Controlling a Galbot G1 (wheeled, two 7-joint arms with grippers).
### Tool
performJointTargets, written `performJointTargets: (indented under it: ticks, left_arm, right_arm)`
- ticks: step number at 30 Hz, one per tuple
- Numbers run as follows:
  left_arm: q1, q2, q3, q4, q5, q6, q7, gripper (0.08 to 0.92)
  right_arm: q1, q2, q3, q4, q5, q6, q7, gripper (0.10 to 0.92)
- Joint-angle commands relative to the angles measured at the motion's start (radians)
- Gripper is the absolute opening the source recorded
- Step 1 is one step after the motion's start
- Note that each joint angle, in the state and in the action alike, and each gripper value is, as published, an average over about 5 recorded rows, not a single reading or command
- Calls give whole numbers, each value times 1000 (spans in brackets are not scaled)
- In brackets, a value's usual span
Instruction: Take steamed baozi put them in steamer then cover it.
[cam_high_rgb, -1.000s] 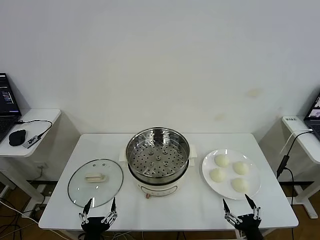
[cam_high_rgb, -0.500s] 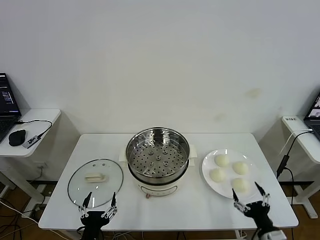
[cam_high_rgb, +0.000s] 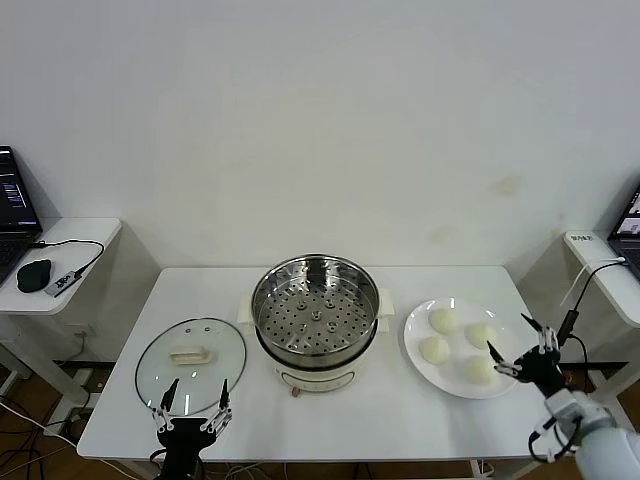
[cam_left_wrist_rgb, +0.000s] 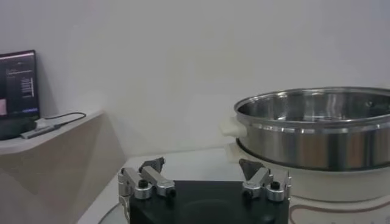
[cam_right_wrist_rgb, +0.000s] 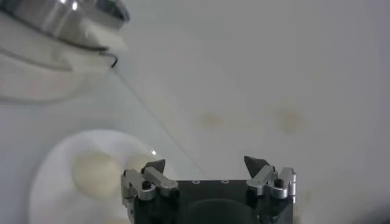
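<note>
Next, I move my right gripper to the baozi (cam_high_rgb: 444, 320) (cam_right_wrist_rgb: 139, 162) nearest the wall, at the far edge of the white plate, and close it on the sides of that baozi.
The steamer (cam_high_rgb: 317, 310), a shiny perforated steel basket on a cream pot base, stands mid-table. To its right, several pale round baozi (cam_high_rgb: 443, 320) lie on a white plate (cam_high_rgb: 462, 388). My right gripper (cam_high_rgb: 506, 331) hovers open at the plate's right edge, beside the right-hand baozi (cam_high_rgb: 481, 335) and touching none. In the right wrist view the gripper (cam_right_wrist_rgb: 205, 162) is empty, with a baozi (cam_right_wrist_rgb: 94, 172) on the plate (cam_right_wrist_rgb: 49, 176) beyond it. My left gripper (cam_high_rgb: 196, 392) stands open and empty at the table's front left; the left wrist view shows it (cam_left_wrist_rgb: 201, 163) facing the wall, with the steamer (cam_left_wrist_rgb: 317, 131) off to the right.
A glass lid (cam_high_rgb: 191, 365) with a cream handle lies flat left of the steamer, just beyond the left gripper. A side table (cam_high_rgb: 60, 262) at far left holds a laptop, mouse and cable. Another desk (cam_high_rgb: 605, 270) with hanging cables stands at far right.
My right gripper has swung from the table's front edge out to the right and farther back, ending beside the plate. The left gripper edged slightly toward the lid. Both stayed open.
</note>
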Motion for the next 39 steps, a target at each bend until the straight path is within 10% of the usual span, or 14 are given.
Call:
performJointTargets:
  ticks: [1, 15, 39]
  left_arm:
    - [3, -2, 0, -11, 16, 7, -15, 823]
    - [-3, -13, 1, 0, 45, 16, -17, 823]
    - [-27, -16, -39, 13, 46, 42, -7, 823]
  right_arm:
    - [255, -335, -181, -167, -21, -31, -234, 823]
    - [1057, -381, -1059, -427, 69, -8, -486, 823]
    - [1441, 60, -1457, -925, 10, 102, -658, 823]
